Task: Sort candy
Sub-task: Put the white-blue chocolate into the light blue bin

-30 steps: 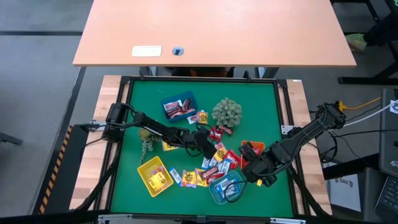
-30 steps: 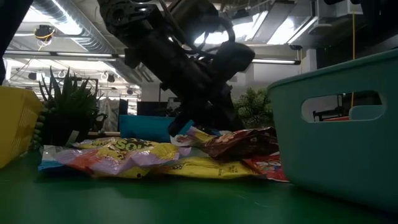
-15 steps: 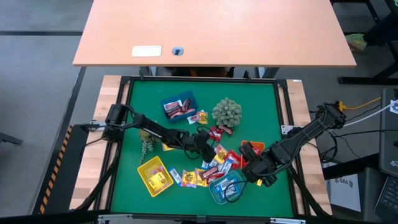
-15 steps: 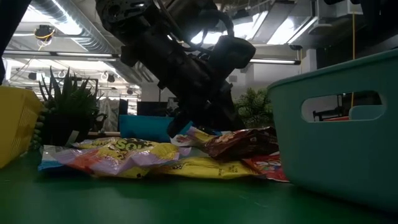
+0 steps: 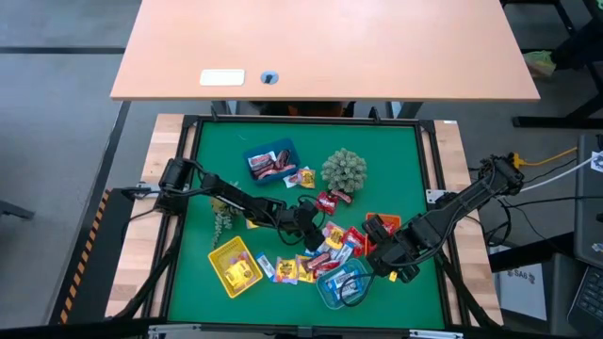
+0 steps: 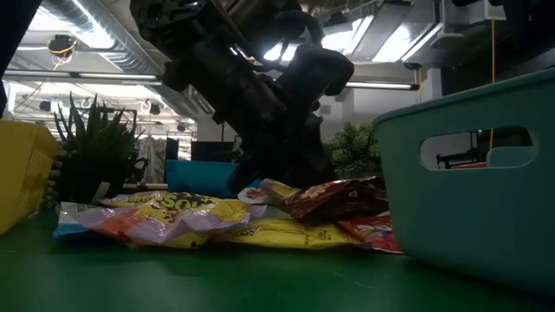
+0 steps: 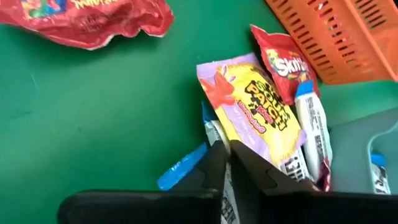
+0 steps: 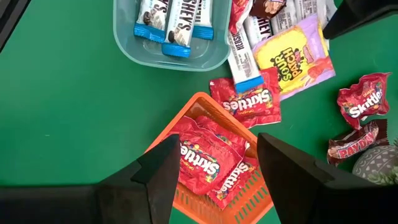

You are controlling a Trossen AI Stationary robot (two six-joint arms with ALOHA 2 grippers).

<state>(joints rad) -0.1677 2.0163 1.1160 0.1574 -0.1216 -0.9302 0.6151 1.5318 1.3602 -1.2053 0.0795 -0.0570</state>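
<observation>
I see the yellow packet's edge lying over the blue-and-white bar at my left gripper's fingers, so next I open them and grip the bar's clear middle (image 7: 229,208), farther from the packet.
The candy (image 5: 325,247) lies in a loose pile on the green mat between the trays. In the left wrist view it shows as a yellow packet (image 7: 255,106), red packets and blue-and-white bars (image 7: 180,169). My left gripper (image 7: 227,149) reaches in from the table's left, shut, with its tips at the pile's edge (image 5: 309,228). My right gripper (image 8: 217,168) hangs open above the orange tray (image 8: 166,135), which holds red packets (image 8: 205,155); nothing is between its fingers. My left gripper comes slanting down from the table's left, its shut tips against a blue-and-white bar (image 7: 214,133) that lies partly under the yellow packet. White wrapper shows in the slit behind the tips. Whether any of it is pinched cannot be told.
A blue tray (image 5: 271,162) with candy stands at the far left. A yellow tray (image 5: 236,266) is at the near left and a teal tray (image 5: 344,285) with blue-and-white bars at the near middle. Two green plants (image 5: 344,169) (image 5: 221,217) stand on the mat.
My left gripper has swung a little toward the table's near edge along the candy pile and has tipped slightly.
</observation>
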